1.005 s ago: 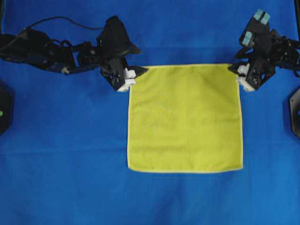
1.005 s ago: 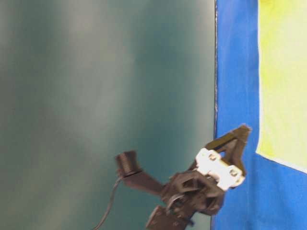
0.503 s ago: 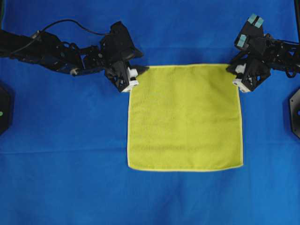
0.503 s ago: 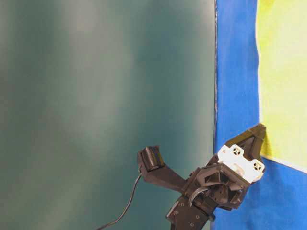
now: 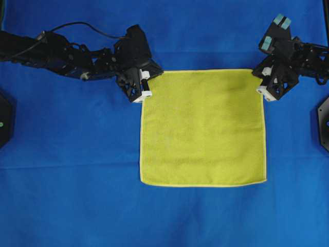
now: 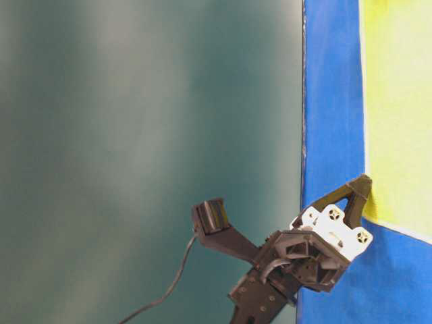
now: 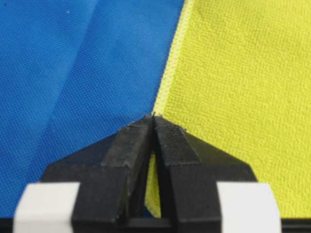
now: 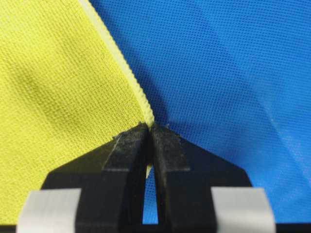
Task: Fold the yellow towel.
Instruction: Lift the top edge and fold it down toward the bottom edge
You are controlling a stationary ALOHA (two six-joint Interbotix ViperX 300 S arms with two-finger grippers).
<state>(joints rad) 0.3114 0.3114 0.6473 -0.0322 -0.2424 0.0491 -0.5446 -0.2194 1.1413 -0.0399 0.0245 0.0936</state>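
Next, my right gripper releases the far corner of the yellow towel on the towel's near corner (image 5: pixel 265 178) along the same side edge.
The yellow towel (image 5: pixel 203 127) lies spread flat as a square on the blue cloth. My left gripper (image 5: pixel 145 88) sits at its far left corner, shut on the hem; in the left wrist view the black fingertips meet at the yellow towel's edge (image 7: pixel 171 77), and yellow cloth shows between the fingers (image 7: pixel 127 145). My right gripper (image 5: pixel 261 82) is at the far right corner, shut on the hem, which the right wrist view shows pinched at the tips of my right gripper (image 8: pixel 149 125). The table-level view shows my left gripper (image 6: pixel 363 185) touching the yellow towel's corner (image 6: pixel 398 115).
Blue cloth (image 5: pixel 72 170) covers the whole table around the towel. A dark arm base (image 5: pixel 4 121) stands at the left edge and another (image 5: pixel 324 121) at the right edge. A green wall (image 6: pixel 148 135) lies beyond the table edge.
Both grippers have gone from open to shut on the towel's far corners. The left one has shifted slightly right onto its corner; the towel's far edge has moved very little.
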